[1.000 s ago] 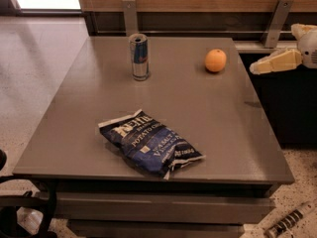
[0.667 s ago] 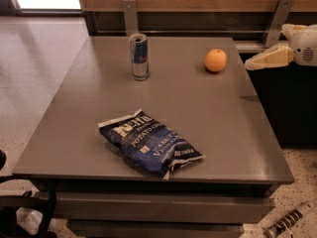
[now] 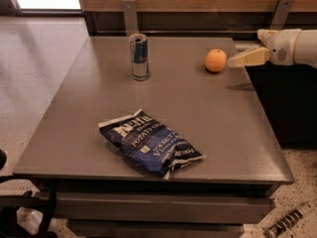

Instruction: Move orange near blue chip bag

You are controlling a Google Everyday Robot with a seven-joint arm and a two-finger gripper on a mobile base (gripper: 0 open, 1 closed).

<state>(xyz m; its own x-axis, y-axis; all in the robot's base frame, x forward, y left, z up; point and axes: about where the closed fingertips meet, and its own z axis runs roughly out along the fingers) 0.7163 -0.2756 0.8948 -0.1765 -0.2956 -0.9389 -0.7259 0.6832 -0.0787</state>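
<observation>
The orange is next for my gripper, which should go to it and close on its near and far sides (image 3: 215, 64), leaving the orange's top showing between the fingers.
The orange (image 3: 215, 60) sits at the far right of the grey table (image 3: 208, 128). The blue chip bag (image 3: 149, 144) lies flat near the table's front edge, left of centre, well away from the orange. My gripper (image 3: 246, 48) reaches in from the right edge, just right of the orange and at about its height. Its cream fingers (image 3: 248, 58) stand apart and hold nothing. The near fingertip is a short gap from the orange.
A slim blue-and-silver drink can (image 3: 139, 56) stands upright at the far middle-left of the table. A wooden wall panel with metal brackets (image 3: 130, 15) runs behind the table. A dark cabinet (image 3: 292, 108) stands to the right, under my arm.
My gripper has moved left, from beyond the table's right edge to just beside the orange. The orange, bag and can have not moved.
</observation>
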